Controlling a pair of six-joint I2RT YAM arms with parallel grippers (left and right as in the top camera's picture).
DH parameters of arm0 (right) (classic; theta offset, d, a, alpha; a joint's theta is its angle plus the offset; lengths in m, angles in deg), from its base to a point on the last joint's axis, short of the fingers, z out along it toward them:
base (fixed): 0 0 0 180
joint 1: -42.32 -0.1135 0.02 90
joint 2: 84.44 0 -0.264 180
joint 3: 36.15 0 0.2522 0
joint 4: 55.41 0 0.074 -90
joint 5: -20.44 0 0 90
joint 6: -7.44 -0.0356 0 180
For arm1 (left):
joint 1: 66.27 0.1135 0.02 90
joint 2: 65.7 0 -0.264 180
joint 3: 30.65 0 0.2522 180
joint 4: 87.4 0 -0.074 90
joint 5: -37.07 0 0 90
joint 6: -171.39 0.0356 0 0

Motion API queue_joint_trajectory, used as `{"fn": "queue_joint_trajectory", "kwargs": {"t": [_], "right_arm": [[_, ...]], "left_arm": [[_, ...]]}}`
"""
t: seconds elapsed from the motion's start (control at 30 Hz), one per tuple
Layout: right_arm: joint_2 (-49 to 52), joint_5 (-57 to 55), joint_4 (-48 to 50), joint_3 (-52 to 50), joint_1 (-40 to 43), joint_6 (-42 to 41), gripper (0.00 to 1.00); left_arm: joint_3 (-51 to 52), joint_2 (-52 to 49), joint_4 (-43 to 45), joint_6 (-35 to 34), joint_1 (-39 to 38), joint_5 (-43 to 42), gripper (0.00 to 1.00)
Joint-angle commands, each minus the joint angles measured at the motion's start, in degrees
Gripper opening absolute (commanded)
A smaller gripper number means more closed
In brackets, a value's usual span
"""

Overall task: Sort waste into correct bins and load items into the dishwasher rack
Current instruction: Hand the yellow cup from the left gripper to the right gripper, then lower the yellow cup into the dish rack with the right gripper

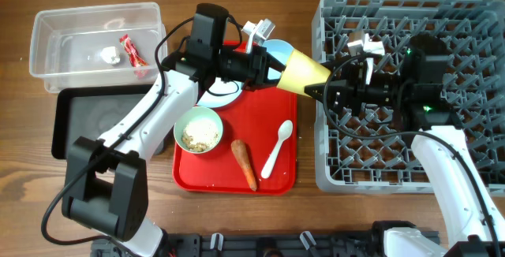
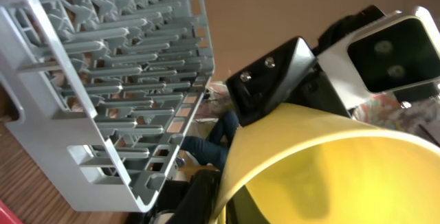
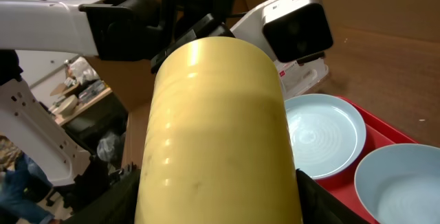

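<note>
I will use my right gripper to put the yellow cup down and let go of it in the grey rack's near half (image 1: 458,130), away from the red serving tray. The yellow cup still hangs between tray and rack.
The yellow cup (image 1: 300,72) hangs on its side in the air between the red serving tray and the grey dishwasher rack (image 1: 473,20). My left gripper (image 1: 268,66) is shut on its rim; the left wrist view looks into the cup (image 2: 344,176). My right gripper (image 1: 319,91) closes on the narrow base, with a finger against each side of the cup (image 3: 216,141). The clear tub (image 1: 47,52) holds the red wrapper (image 1: 130,52) and the white scrap (image 1: 109,54). The black tray (image 1: 71,123) lies in front of it.
The red serving tray (image 1: 237,178) carries the green bowl with rice scraps (image 1: 199,131), the carrot (image 1: 245,164), the white spoon (image 1: 278,148), the pale blue plate (image 1: 225,95) and the pale blue bowl (image 1: 276,50), which is partly under the cup. The rack also shows in the left wrist view (image 2: 103,80).
</note>
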Motion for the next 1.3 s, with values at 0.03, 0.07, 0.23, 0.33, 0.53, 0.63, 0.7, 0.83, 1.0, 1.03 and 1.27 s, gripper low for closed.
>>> {"fn": "queue_joint_trajectory", "kwargs": {"t": [0.03, 0.07, 0.23, 0.33, 0.53, 0.63, 0.7, 0.83, 1.0, 1.03, 1.27], "right_arm": [[0.0, 0.2, 0.1, 1.1, -0.6, -2.1, 0.53], [0.0, -1.8, -0.2, 1.1, -0.6, -3.6, 0.51], [0.0, -10.4, -5.0, 1.1, -0.6, -4.2, 0.44], [0.0, -15.9, -7.9, 1.1, -0.6, -4.2, 0.4], [-2.3, -26.5, -12.3, 1.1, -0.4, -5.5, 0.36], [-4.8, -34.3, -17.2, 2.3, 0.7, -7.3, 0.35], [-5.9, -38.4, -21.1, 3.8, 2.0, -7.8, 0.34], [-6.4, -48.9, -31.9, 9.9, 5.3, -8.4, 0.31], [-6.3, -61.2, -42.9, 17.5, 10.4, -8.4, 0.3], [-6.3, -63.1, -44.0, 18.1, 11.3, -8.4, 0.28], [-5.1, -71.3, -47.3, 18.7, 21.0, -10.5, 0.24]], "left_arm": [[-0.5, 0.9, -0.1, 0.2, -0.3, 6.5, 0.17], [-0.5, 0.9, -0.2, 1.4, -0.3, 7.8, 0.18], [-0.5, 0.9, -9.5, 9.1, -0.3, 25.2, 0.23], [-0.5, 0.9, -16.5, 12.2, -0.2, 38.3, 0.29], [-0.5, 1.0, -25.3, 13.7, 2.5, 49.9, 0.38], [-0.5, 1.4, -29.8, 15.5, 4.9, 53.2, 0.4], [-0.5, 2.0, -31.7, 16.5, 6.2, 54.7, 0.41], [-0.5, 3.9, -34.3, 18.3, 8.4, 59.0, 0.42], [-0.5, 7.3, -35.9, 19.5, 9.5, 63.8, 0.43], [-0.5, 7.9, -36.1, 19.5, 9.5, 64.7, 0.43], [-0.5, 10.1, -36.7, 19.5, 9.4, 66.4, 0.43]]}}
